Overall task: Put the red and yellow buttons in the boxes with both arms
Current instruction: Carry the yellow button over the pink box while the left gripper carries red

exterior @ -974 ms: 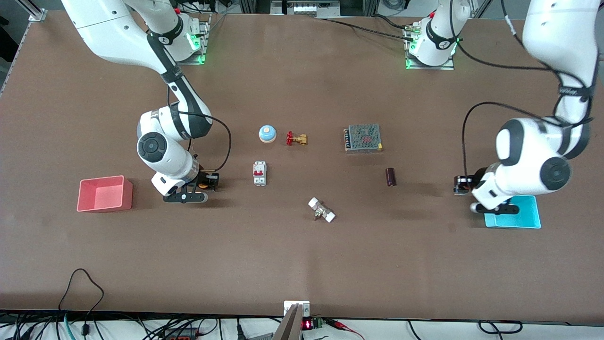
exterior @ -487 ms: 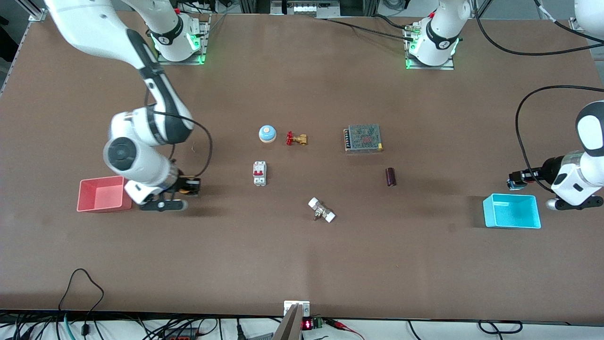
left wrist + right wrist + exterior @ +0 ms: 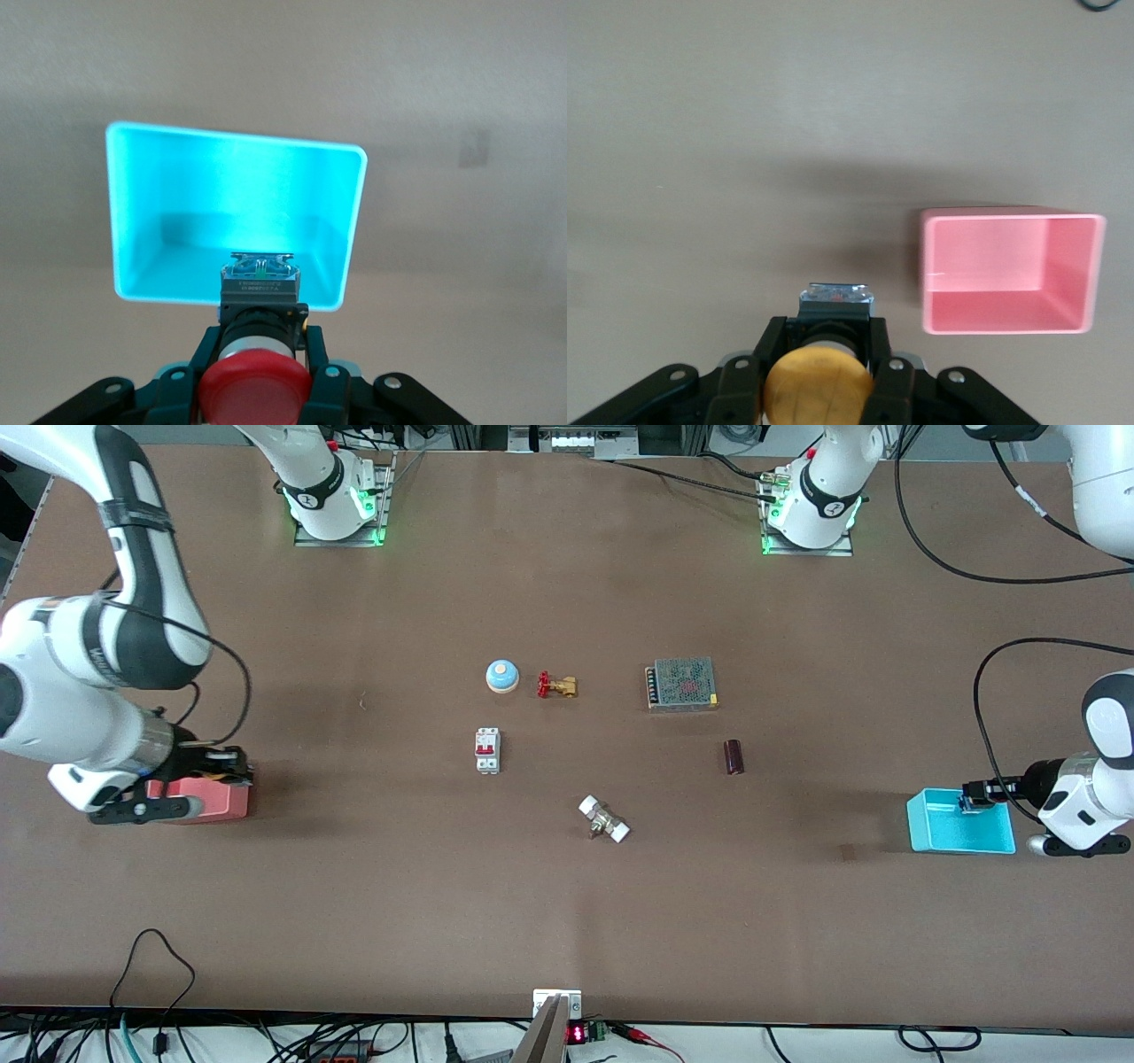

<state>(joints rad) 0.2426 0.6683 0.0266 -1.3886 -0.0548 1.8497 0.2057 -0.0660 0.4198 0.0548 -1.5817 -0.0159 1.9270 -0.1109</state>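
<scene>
Next, my left gripper sets the red button down close to the middle of the cyan box's bottom [image 3: 959, 825] [image 3: 241, 197].
My left gripper [image 3: 973, 797] is shut on the red button [image 3: 254, 387] and holds it over the edge of the cyan box [image 3: 957, 834]. In the left wrist view the cyan box [image 3: 235, 217] lies open just ahead of the left gripper [image 3: 261, 323]. My right gripper [image 3: 229, 766] is shut on the yellow button [image 3: 819, 388] and holds it in the air at the corner of the pink-red box [image 3: 213, 802]. In the right wrist view the pink-red box [image 3: 1010, 270] lies open to one side of the right gripper [image 3: 828, 328], with bare table under the button.
In the table's middle stand a blue bell [image 3: 501, 676], a brass valve [image 3: 556, 685], a white circuit breaker [image 3: 487, 750], a metal power supply [image 3: 680, 684], a dark cylinder [image 3: 733, 756] and a white fitting [image 3: 604, 819].
The right arm carried the yellow button out to the pink-red box. The left arm carried the red button toward its end of the table, over the cyan box's edge.
</scene>
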